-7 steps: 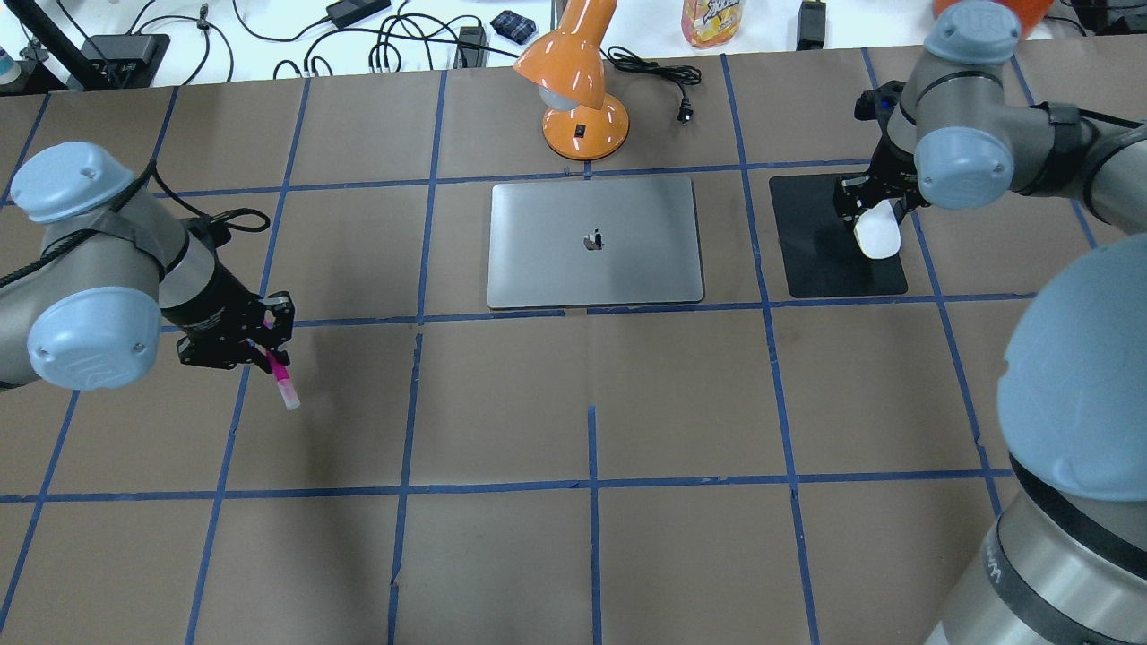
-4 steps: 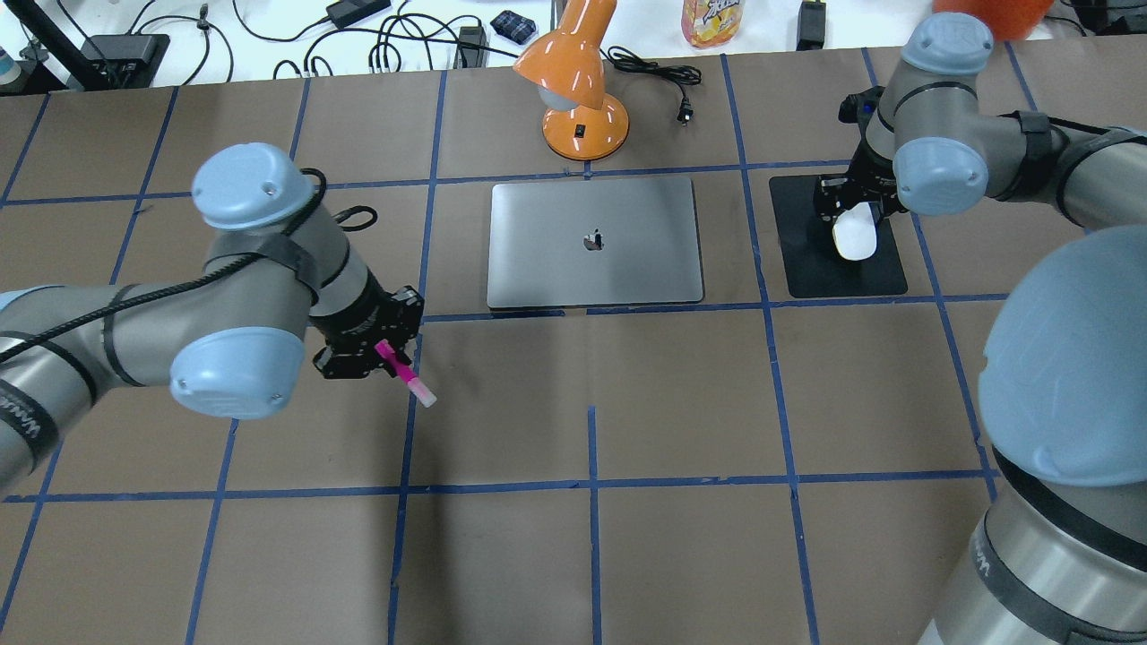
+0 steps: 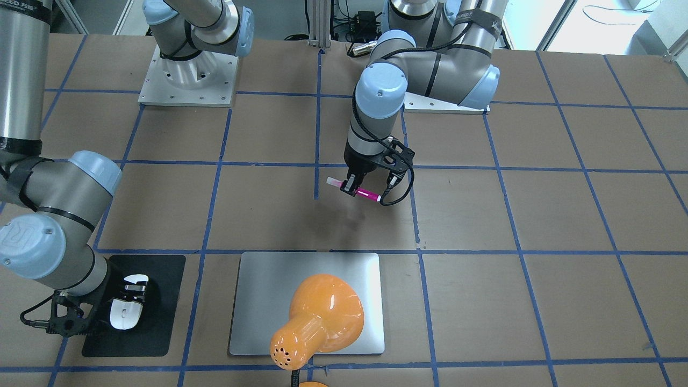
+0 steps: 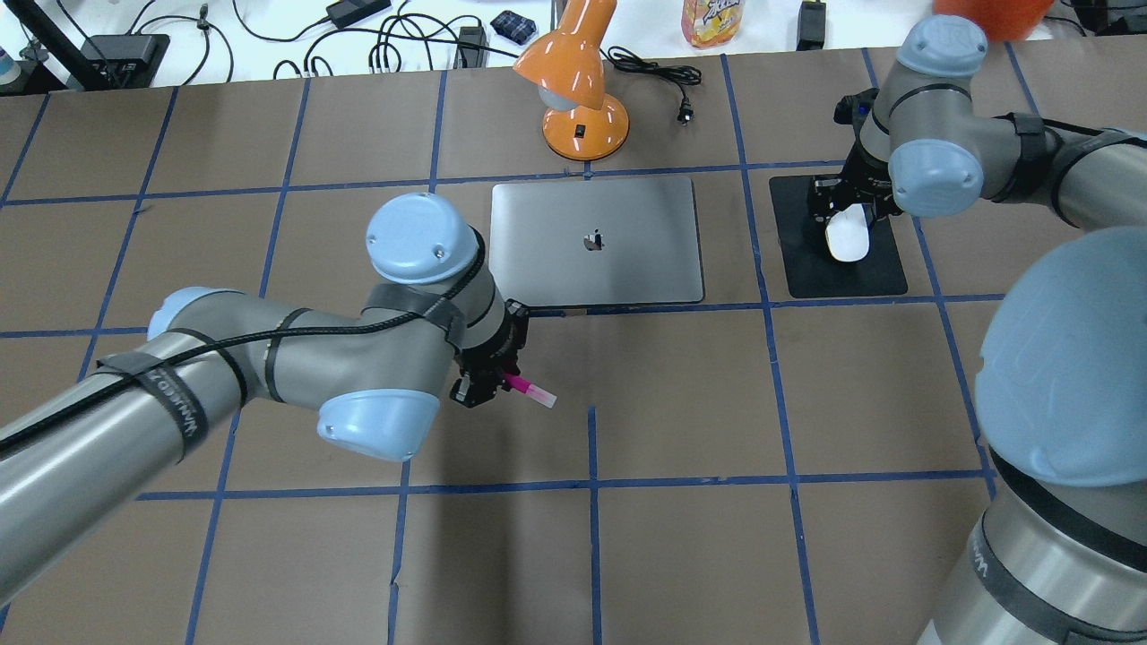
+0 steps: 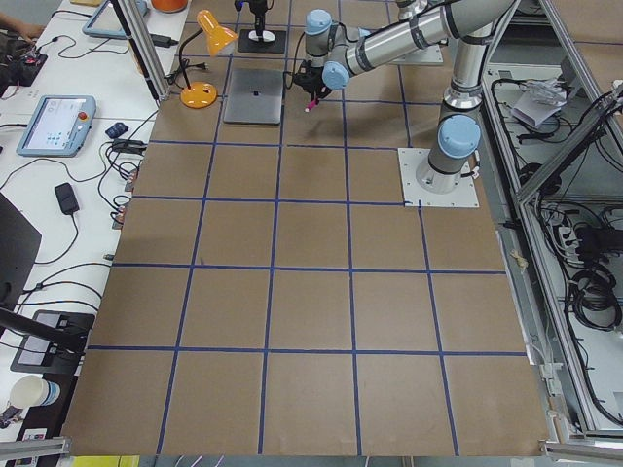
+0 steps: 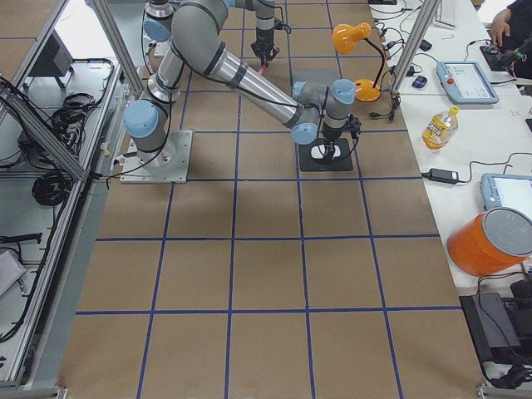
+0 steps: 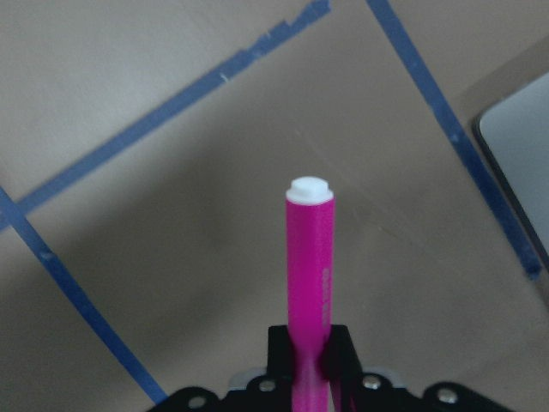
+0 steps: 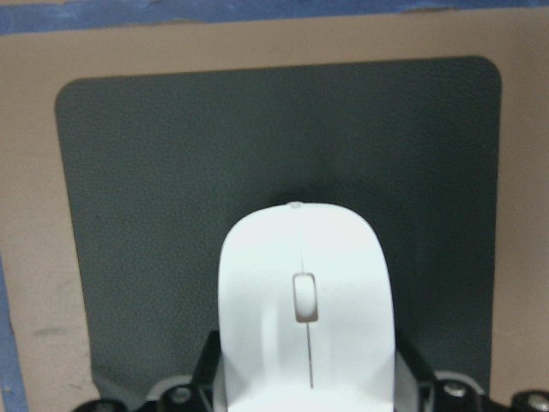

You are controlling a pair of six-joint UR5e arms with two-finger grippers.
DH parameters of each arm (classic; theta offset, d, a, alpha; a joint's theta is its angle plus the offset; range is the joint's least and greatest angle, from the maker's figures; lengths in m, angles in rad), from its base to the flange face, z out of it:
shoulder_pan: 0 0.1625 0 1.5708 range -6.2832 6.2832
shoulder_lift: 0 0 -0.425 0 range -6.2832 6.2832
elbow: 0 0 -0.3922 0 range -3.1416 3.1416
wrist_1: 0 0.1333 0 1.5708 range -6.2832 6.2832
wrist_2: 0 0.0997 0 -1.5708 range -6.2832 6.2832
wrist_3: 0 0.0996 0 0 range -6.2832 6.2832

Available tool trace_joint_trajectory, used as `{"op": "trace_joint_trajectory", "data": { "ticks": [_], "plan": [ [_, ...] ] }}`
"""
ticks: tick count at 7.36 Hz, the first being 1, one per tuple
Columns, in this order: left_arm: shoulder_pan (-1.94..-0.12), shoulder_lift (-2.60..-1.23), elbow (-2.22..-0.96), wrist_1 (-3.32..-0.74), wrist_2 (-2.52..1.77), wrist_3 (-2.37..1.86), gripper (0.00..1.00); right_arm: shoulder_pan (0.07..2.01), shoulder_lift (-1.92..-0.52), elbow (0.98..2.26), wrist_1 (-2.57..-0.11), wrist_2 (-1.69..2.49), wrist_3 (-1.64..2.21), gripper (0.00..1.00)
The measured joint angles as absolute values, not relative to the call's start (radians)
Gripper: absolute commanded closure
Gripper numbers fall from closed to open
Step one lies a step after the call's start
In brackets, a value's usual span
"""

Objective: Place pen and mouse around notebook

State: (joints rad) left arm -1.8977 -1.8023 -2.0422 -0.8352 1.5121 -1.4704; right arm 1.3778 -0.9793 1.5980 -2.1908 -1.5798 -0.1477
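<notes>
My left gripper will let go of the magenta pen on the table (image 3: pixel 311 205) by the end of the short blue tape, facing the notebook.
My left gripper (image 4: pixel 491 380) is shut on the magenta pen (image 4: pixel 529 389), which sticks out sideways above the brown table, just in front of the notebook's near left corner. In the left wrist view the pen (image 7: pixel 309 283) points away, white tip up. The silver notebook (image 4: pixel 595 240) lies closed at the table's middle. To its right, my right gripper (image 4: pixel 843 213) is shut on the white mouse (image 4: pixel 846 238) over a black pad (image 4: pixel 806 264). The right wrist view shows the mouse (image 8: pixel 304 309) between the fingers. I cannot tell whether it touches the pad.
An orange desk lamp (image 4: pixel 578 98) stands behind the notebook, its shade hanging over the lid in the front-facing view (image 3: pixel 322 317). Its plug and cord (image 4: pixel 683 112) lie beside it. Cables, chargers and a bottle (image 4: pixel 711 20) line the far white bench.
My left arm has swung far to the right with the pen, from the table's left side to just in front of the notebook. My right gripper has shifted the mouse slightly left over the pad.
</notes>
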Motion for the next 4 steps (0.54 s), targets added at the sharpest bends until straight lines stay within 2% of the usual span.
{"op": "trace_joint_trajectory", "data": {
  "ticks": [2, 4],
  "plan": [
    [-1.979, -1.865, -2.031, -0.754, 1.508, -1.626, 0.98, 1.377, -0.987, 1.596, -2.183, -1.582, -0.145, 0.0],
    [-2.016, -1.896, -2.028, -0.741, 1.501, -1.683, 0.98, 1.376, -1.057, 1.592, -2.109, -1.584, -0.142, 0.0]
  ]
}}
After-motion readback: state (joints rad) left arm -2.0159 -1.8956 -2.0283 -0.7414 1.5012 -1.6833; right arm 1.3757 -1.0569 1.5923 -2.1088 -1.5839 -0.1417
